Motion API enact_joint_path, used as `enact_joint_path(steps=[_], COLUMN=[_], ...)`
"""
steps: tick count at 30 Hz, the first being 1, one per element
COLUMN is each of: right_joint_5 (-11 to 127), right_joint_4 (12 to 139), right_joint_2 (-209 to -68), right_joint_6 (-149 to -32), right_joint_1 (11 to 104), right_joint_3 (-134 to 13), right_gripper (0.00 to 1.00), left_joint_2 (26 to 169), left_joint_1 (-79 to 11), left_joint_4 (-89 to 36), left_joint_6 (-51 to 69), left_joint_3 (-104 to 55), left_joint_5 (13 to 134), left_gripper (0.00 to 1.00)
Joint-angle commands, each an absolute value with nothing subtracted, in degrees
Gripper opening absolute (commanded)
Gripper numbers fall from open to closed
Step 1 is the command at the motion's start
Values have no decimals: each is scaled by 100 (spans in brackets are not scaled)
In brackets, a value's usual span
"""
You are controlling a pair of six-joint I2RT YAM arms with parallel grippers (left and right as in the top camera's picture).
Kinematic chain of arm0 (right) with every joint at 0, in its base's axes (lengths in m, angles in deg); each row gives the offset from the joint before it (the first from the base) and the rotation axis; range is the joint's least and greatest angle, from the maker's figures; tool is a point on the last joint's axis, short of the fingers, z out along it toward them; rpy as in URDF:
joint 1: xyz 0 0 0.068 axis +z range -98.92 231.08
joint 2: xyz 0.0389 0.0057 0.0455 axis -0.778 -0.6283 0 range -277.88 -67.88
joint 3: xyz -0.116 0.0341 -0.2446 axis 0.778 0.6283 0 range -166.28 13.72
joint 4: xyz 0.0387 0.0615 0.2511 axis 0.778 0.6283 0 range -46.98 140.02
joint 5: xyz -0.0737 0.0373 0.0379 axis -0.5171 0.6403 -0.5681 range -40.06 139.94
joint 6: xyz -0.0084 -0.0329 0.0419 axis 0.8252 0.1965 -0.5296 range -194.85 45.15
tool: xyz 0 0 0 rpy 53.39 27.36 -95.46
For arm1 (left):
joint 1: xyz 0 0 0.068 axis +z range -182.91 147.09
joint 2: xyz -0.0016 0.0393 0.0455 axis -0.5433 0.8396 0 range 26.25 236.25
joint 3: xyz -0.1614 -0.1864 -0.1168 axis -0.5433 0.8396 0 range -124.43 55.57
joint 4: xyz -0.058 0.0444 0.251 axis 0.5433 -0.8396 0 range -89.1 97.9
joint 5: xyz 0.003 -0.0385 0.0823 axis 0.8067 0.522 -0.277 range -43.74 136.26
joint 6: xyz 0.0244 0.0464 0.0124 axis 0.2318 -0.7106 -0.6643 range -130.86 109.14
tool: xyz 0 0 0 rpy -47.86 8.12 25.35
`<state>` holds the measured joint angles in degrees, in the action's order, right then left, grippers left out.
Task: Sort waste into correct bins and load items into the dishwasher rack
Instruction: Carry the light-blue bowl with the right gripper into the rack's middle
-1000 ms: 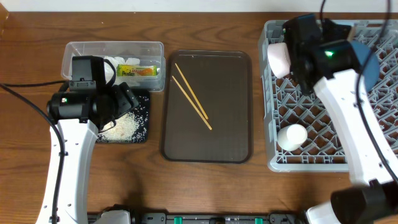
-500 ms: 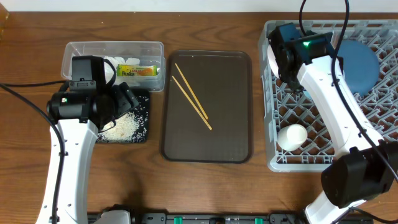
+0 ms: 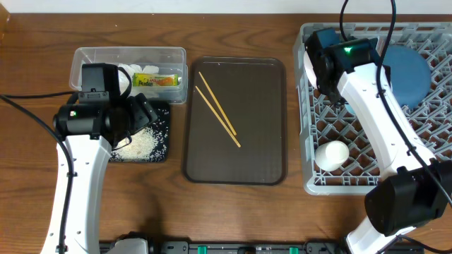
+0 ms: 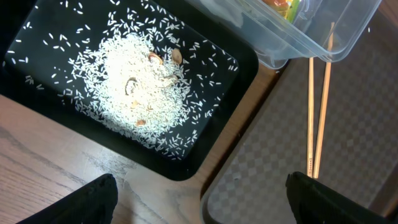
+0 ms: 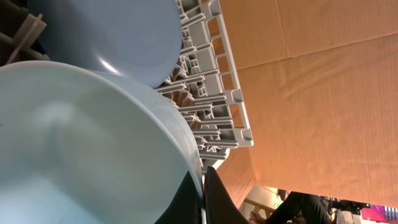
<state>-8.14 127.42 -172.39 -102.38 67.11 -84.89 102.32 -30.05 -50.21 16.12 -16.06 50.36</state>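
Note:
Next, I release the light-blue bowl with my right gripper in the middle [image 3: 323, 66] of the grey rack's side nearest the brown serving tray.
My right gripper [image 5: 202, 186] is shut on the rim of the light-blue bowl [image 5: 81, 143], which is on edge at the left of the grey dishwasher rack [image 3: 353, 127]. In the overhead view only a sliver of that bowl [image 3: 308, 68] shows beside the wrist. The dark blue plate [image 3: 413, 74] and the small white cup [image 3: 330, 154] sit in the rack. Two chopsticks [image 3: 217, 109] lie on the brown serving tray [image 3: 236, 166]. My left gripper [image 4: 214, 205] is open and empty over the corner of the black tray [image 4: 205, 149], which holds rice [image 4: 140, 87].
The clear tub [image 3: 127, 56] behind the black tray holds white napkins [image 3: 134, 69] and the snack wrapper [image 3: 157, 80]. The rack's rim [image 5: 230, 106] runs close beside the held bowl. A blue dish [image 5: 106, 31] stands just behind the bowl.
Over the last second my right arm came down a little with the bowl, at the rack's far left. It has held still for the last half second. The left arm has not moved.

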Motion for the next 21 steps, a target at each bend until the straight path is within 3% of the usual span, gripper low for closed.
enact_joint_path(steps=[1,21], right_joint_5=[-967,-1022], right_joint_4=[12753,12165], right_joint_2=[-17193,-17372], right_joint_6=[-10170,-8955], right_joint_1=[6722,6724], right_joint_3=[-8509,-8504], right_gripper=[1,1], left_joint_2=[10276,10276], left_joint_1=[-2986,-2986], left_joint_4=[-5034,-5034], left_joint_6=[1593,1593], left_joint_3=[-1643,-1643], left_joint_5=[4966,4966], left_gripper=[89,89])
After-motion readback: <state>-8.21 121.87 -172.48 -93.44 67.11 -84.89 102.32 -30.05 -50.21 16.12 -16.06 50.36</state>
